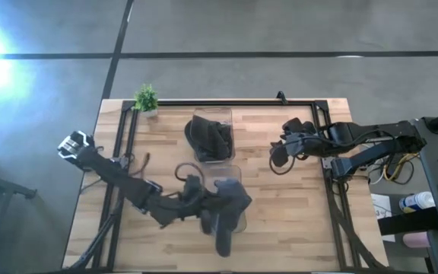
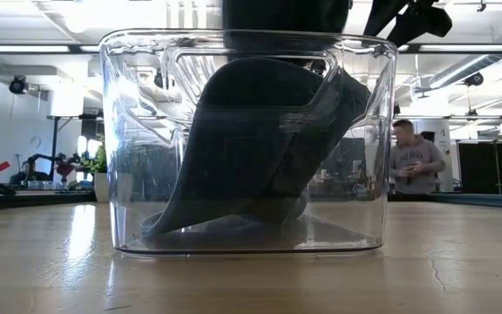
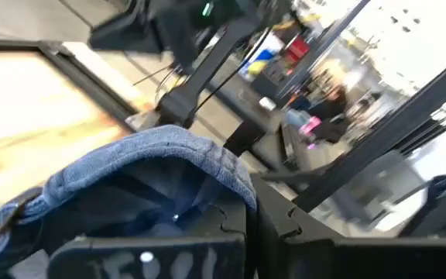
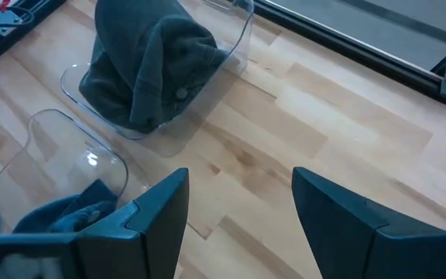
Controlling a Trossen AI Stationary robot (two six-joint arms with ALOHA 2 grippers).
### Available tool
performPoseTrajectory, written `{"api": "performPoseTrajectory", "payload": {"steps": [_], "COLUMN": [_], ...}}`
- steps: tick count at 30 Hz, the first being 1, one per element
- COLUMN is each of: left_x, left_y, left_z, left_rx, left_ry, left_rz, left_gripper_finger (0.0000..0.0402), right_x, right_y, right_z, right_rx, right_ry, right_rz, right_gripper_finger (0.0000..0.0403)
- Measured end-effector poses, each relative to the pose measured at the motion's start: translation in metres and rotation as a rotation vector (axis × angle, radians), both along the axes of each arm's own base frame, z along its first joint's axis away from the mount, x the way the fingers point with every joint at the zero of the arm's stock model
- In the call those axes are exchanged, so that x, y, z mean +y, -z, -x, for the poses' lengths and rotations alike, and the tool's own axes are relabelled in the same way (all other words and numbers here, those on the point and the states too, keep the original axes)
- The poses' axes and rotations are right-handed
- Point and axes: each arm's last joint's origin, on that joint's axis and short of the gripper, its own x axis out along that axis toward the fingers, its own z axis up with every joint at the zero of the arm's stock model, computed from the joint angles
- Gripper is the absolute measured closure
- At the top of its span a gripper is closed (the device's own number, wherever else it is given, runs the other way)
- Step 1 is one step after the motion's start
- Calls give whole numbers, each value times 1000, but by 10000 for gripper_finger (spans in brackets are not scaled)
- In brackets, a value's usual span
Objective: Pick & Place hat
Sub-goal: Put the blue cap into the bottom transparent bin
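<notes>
Next, I release the blue denim hat from my left gripper in the near clear bin (image 1: pixel 233 197), in front of the dark grey hat.
A dark hat (image 1: pixel 233 199) sits in the near clear bin (image 1: pixel 238 173), tilted. In the low view the hat (image 2: pixel 251 148) rests its lower edge on the bin's floor (image 2: pixel 338 231), and its top reaches just under the rim. My left gripper (image 1: pixel 207 211) is over this bin, shut on another hat (image 3: pixel 153 163), a blue denim one. A second clear bin (image 1: pixel 226 116) farther back holds a dark grey hat (image 1: pixel 210 135). My right gripper (image 1: pixel 278 156) hangs open to the right of both bins and touches nothing; its wrist view shows the dark grey hat (image 4: pixel 145 70). My left gripper (image 3: pixel 250 209) pinches the other hat at its upper cloth edge (image 3: pixel 223 167), between the two fingers, reaching across nearly level from the table's left. The other hat's hollow inside faces the wrist camera. The other hat hangs tilted below the fingers.
A small potted plant (image 1: pixel 146 99) stands at the far left corner. A black rail frame (image 1: pixel 226 102) runs along the far edge and both sides. Bare wood (image 1: pixel 295 205) lies right of the near bin. A person (image 2: pixel 412 161) stands in the room beyond.
</notes>
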Motion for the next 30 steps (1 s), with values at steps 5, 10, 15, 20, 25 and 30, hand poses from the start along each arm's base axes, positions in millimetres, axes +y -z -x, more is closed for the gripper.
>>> {"api": "performPoseTrajectory", "payload": {"steps": [5,10,15,20,25,30], "left_x": [3,16,32,32,22,23], "left_y": [28,15,-3,12,46,45], "left_z": [-15,-8,9,5,-11,-15], "left_rx": [65,41,76,120,129,42], "left_ry": [-31,-54,-51,16,26,15], "left_rz": [-21,-35,-104,-88,-29,15], "left_gripper_finger": [401,401,401,401,401,401], "right_x": [0,0,0,0,0,0], "right_y": [2,2,4,5,5,5], "right_z": [0,1,3,3,3,3], "right_rx": [8,21,48,50,51,52], "right_ry": [-3,-11,-13,-11,-3,-2], "right_rz": [3,4,5,9,22,23], "right_gripper_finger": [179,179,179,179,179,179]}}
